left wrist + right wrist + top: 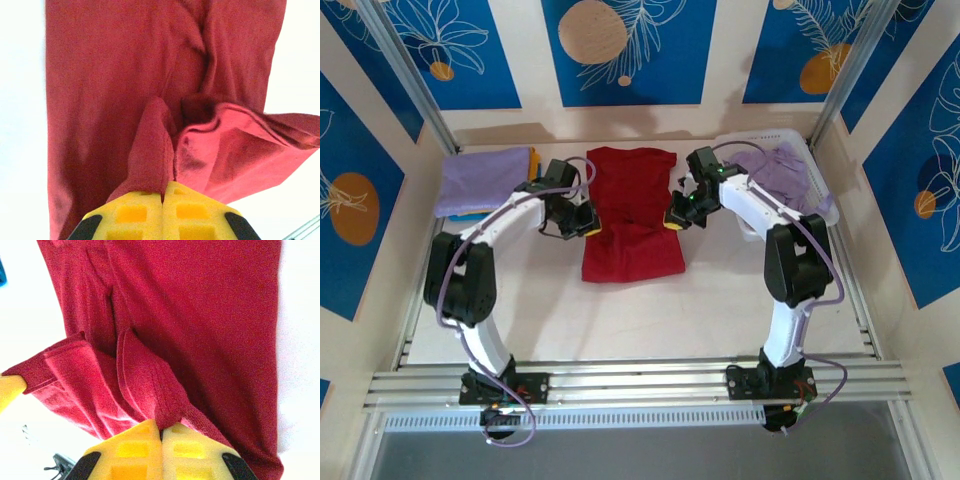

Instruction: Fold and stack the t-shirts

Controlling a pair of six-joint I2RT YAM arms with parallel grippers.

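Observation:
Next, my right gripper lets go of the hem corner on the dark red t-shirt's side edge [672, 208] facing the white basket.
A dark red t-shirt [632, 215] lies spread on the white table at the middle back. My left gripper [586, 224] is shut on a pinch of its left edge, and the cloth [150, 150] rises in a fold from between the yellow fingertips [132, 212]. My right gripper [674, 220] is shut on the shirt's right edge, with a ridged fold [150, 385] running into its yellow fingertips [190, 450]. A folded lavender t-shirt [480, 180] rests at the back left over an orange-yellow one [531, 160]. Another lavender t-shirt [788, 172] hangs in the basket.
A white lattice basket [825, 205] stands at the back right beside the right arm. Metal frame posts [405, 70] rise at both back corners. Bare white table [640, 310] stretches in front of the red shirt, down to the rail at the near edge [640, 382].

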